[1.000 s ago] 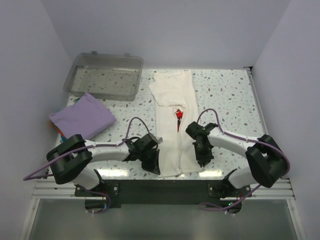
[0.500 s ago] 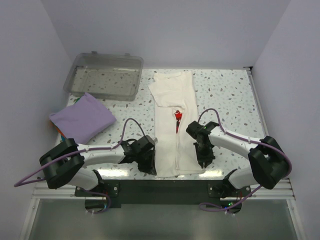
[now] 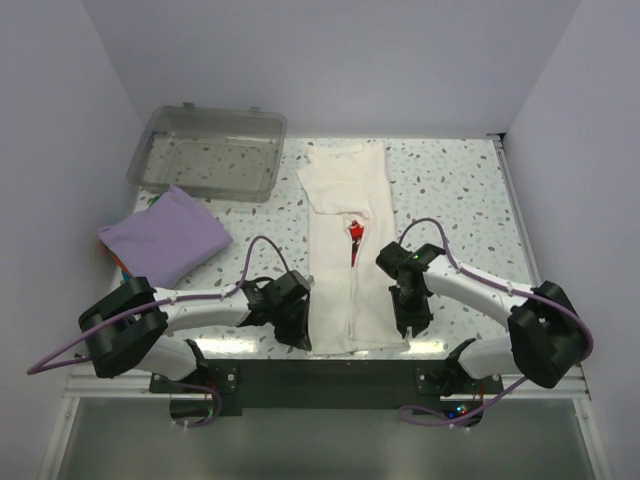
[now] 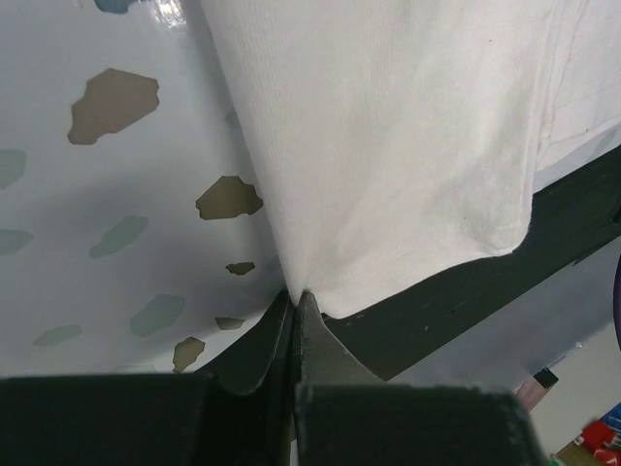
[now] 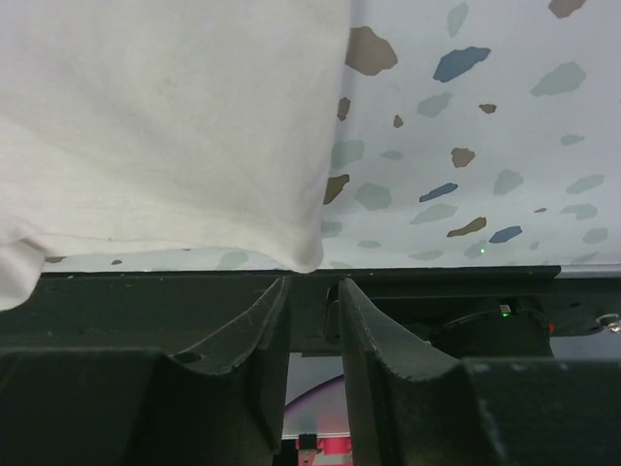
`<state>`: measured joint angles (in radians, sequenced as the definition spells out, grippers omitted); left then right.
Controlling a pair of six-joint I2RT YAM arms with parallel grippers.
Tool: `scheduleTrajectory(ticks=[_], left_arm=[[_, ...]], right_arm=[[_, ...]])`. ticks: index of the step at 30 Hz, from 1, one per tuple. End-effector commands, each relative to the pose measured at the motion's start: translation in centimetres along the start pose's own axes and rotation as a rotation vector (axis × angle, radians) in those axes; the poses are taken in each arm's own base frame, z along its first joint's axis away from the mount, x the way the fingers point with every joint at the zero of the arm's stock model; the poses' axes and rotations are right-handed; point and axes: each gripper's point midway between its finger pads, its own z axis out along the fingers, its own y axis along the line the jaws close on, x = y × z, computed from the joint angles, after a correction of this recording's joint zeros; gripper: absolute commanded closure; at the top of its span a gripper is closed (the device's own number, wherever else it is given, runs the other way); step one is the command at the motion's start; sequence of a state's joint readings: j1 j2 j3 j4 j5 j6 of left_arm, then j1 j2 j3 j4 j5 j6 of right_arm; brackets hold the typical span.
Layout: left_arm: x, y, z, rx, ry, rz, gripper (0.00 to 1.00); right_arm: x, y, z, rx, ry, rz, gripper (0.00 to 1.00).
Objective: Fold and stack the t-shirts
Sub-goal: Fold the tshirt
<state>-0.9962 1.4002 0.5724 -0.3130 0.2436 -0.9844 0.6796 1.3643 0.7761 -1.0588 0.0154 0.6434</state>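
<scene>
The cream-white t-shirt's free corner lies beyond the right gripper's fingers, so the robot should move in and pinch that corner point(image 3: 404, 346) before both grippers fold the t-shirt's hem back.
The cream-white t-shirt point(image 3: 345, 200) lies folded into a long narrow strip down the middle of the table, its red logo point(image 3: 355, 236) showing at the fold. My left gripper point(image 3: 299, 333) is at the strip's near-left corner; in the left wrist view the gripper point(image 4: 296, 299) is shut on the hem of the cream cloth point(image 4: 408, 146). My right gripper point(image 3: 413, 323) is at the near-right corner; in the right wrist view it point(image 5: 312, 286) is narrowly open, with the cloth's corner point(image 5: 306, 257) just above its fingertips. The lavender t-shirt point(image 3: 165, 238) lies folded at the left.
A clear plastic bin point(image 3: 208, 152) stands at the back left, behind the lavender shirt. The speckled tabletop point(image 3: 450, 190) ends in a dark front rail point(image 3: 330, 375) right under both grippers. White walls close in both sides.
My left gripper has moved a little to the left, and my right gripper has hardly moved. The shirt's near-left edge has been drawn outward slightly.
</scene>
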Motion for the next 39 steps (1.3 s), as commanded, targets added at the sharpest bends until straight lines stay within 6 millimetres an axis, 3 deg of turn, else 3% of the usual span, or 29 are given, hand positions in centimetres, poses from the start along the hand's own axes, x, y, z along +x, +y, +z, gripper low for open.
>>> scheduleTrajectory(ticks=[1, 7, 14, 22, 33, 39], left_arm=[[0.8, 3.8, 0.1, -0.159, 0.012, 0.021, 1.0], [0.8, 3.7, 0.1, -0.155, 0.015, 0.032, 1.0], [0.9, 3.7, 0.1, -0.155, 0.021, 0.041, 1.0], [1.0, 3.9, 0.1, -0.161, 0.025, 0.041, 1.0], [1.1, 4.2, 0.1, -0.176, 0.033, 0.044, 1.0], [0.6, 3.4, -0.3, -0.149, 0.017, 0.063, 1.0]], right_arm=[[-0.3, 1.6, -0.6, -0.099, -0.025, 0.0, 0.69], [-0.5, 2.4, 0.2, -0.129, -0.017, 0.018, 0.65], [0.1, 1.6, 2.0, -0.064, 0.033, 0.033, 0.66], [0.4, 0.8, 1.7, -0.025, 0.034, 0.045, 0.94], [1.7, -0.7, 1.4, 0.03, 0.069, 0.051, 0.95], [2.3, -0.6, 1.8, 0.021, 0.101, 0.035, 0.95]])
